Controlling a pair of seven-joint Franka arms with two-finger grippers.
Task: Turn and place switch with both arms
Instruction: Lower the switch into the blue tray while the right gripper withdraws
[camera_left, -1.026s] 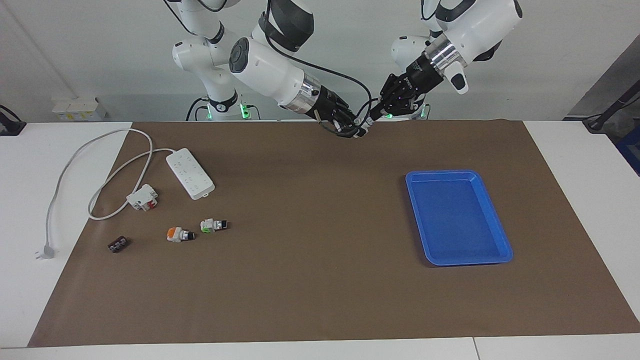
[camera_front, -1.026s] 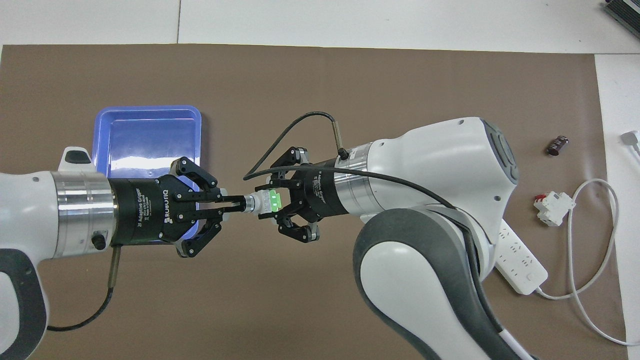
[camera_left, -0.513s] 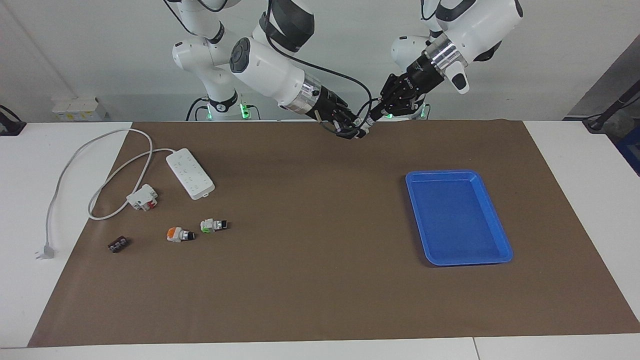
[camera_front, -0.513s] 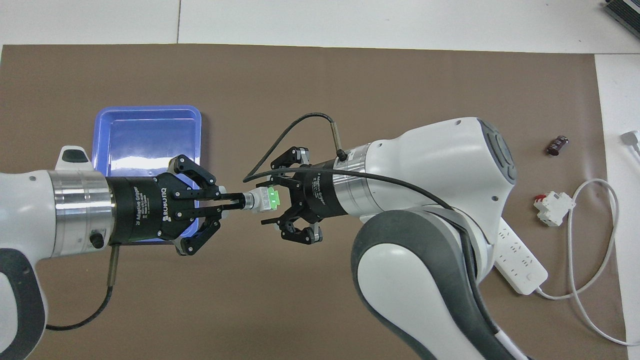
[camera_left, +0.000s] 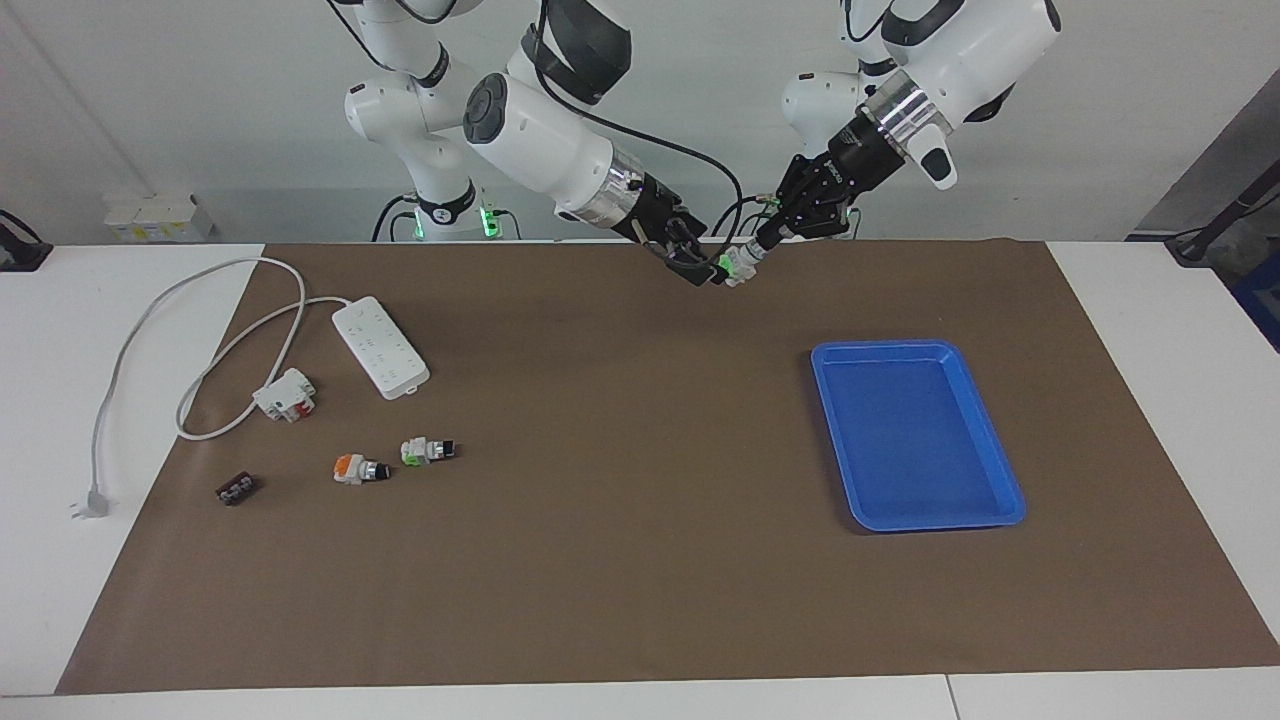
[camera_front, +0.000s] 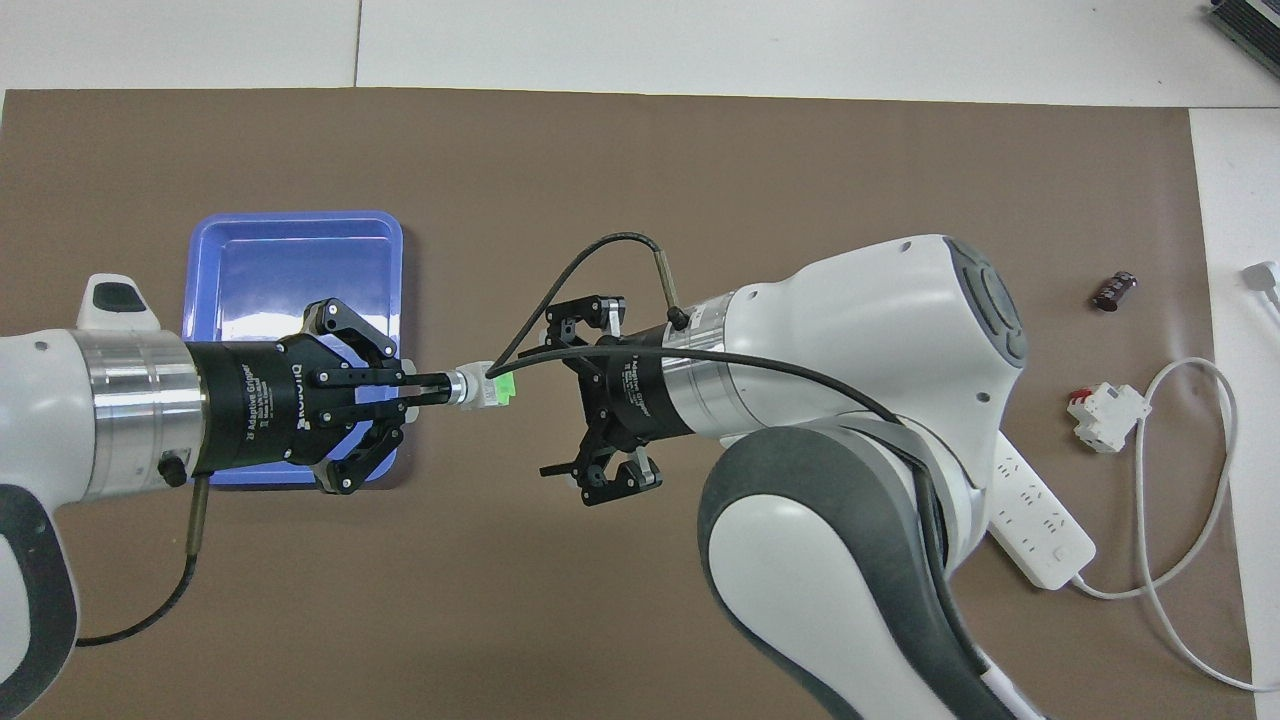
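Next, the left gripper releases the switch in the blue tray (camera_front: 327, 412), toward the tray's corner that is nearest the middle of the mat.
The switch (camera_front: 490, 386) is a small white block with a bright green face and a silvery collar. It hangs in the air over the brown mat, beside the blue tray. My left gripper (camera_front: 443, 385) is shut on its knob end and holds it tilted, with the green end lower. My right gripper (camera_front: 556, 398) is open wide just past the switch's green end, and its fingers do not touch the switch. In the facing view the switch (camera_left: 733, 265) sits between the left gripper (camera_left: 754, 250) and the right gripper (camera_left: 700, 262), well above the mat near the robots' edge.
A blue tray (camera_left: 915, 435) lies toward the left arm's end of the mat. Toward the right arm's end lie a white power strip (camera_left: 380, 347) with its cable, a white-and-red breaker (camera_left: 285, 393), an orange-topped switch (camera_left: 360, 468), a paler-green switch (camera_left: 428, 450) and a small dark part (camera_left: 237, 488).
My right gripper has opened and let go of the switch. My left gripper has drawn back toward the tray with the switch in it.
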